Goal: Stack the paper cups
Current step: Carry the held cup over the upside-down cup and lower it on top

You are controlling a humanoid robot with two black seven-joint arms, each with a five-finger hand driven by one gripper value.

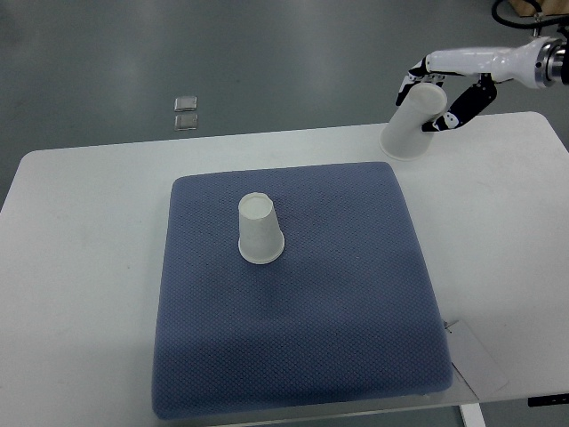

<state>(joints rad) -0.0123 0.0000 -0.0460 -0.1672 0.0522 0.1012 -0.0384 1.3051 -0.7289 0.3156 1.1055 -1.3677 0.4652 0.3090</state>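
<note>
I need to use my right gripper to release its white paper cup over the upside-down paper cup (260, 205) that is standing on the blue mat.
A white paper cup (260, 230) stands upside down on the blue mat (302, 338), left of its middle. My right hand (442, 93) comes in from the upper right and is shut on a second white paper cup (412, 124). It holds this cup tilted, mouth down and to the left, above the table's far edge, beyond the mat's far right corner. The two cups are well apart. My left hand is out of view.
The mat lies on a white table (80, 267). A white sheet of paper (480, 360) pokes out from under the mat's near right corner. Two small clear objects (186, 112) lie on the grey floor beyond the table.
</note>
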